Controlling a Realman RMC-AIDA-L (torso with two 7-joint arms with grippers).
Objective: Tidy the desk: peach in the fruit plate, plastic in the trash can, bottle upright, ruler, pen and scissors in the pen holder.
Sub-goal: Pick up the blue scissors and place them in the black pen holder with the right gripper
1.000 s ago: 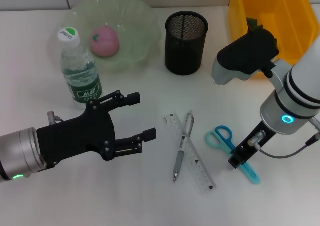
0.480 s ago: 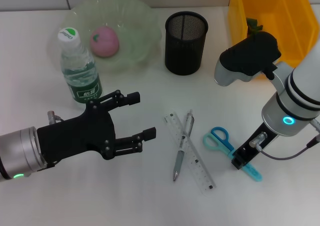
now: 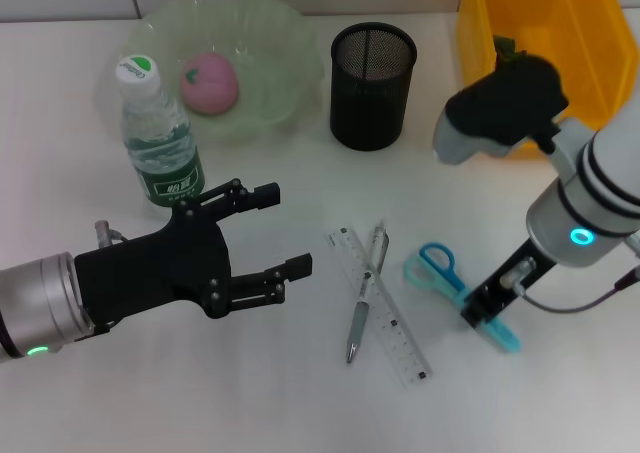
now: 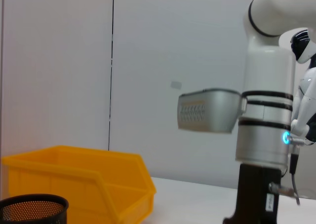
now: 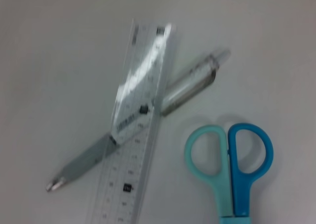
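Observation:
Next, I let go of the scissors, now at the front of the desk, with my right gripper inside the black mesh pen holder [image 3: 351, 65], on the side of the green plate.
My right gripper [image 3: 487, 306] is shut on the blades of the blue and teal scissors [image 3: 432, 266], at the right front of the desk. The right wrist view shows the scissors' handles [image 5: 229, 155] next to the clear ruler [image 5: 133, 150], which lies across the pen [image 5: 190, 88]. In the head view the ruler [image 3: 385, 318] and pen [image 3: 365, 293] lie crossed at the middle front. The black mesh pen holder [image 3: 372, 71] stands behind them. The pink peach [image 3: 209, 82] lies in the green plate [image 3: 280, 33]. The bottle [image 3: 160, 143] stands upright. My left gripper [image 3: 275, 231] is open and empty, just right of and in front of the bottle.
A yellow bin [image 3: 540, 23] stands at the back right, behind my right arm. The left wrist view shows that bin [image 4: 84, 179], the pen holder's rim [image 4: 29, 209] and my right arm [image 4: 261, 135].
My right gripper has moved a little back and to the right, and the scissors have shifted and turned with it. The left arm has not moved.

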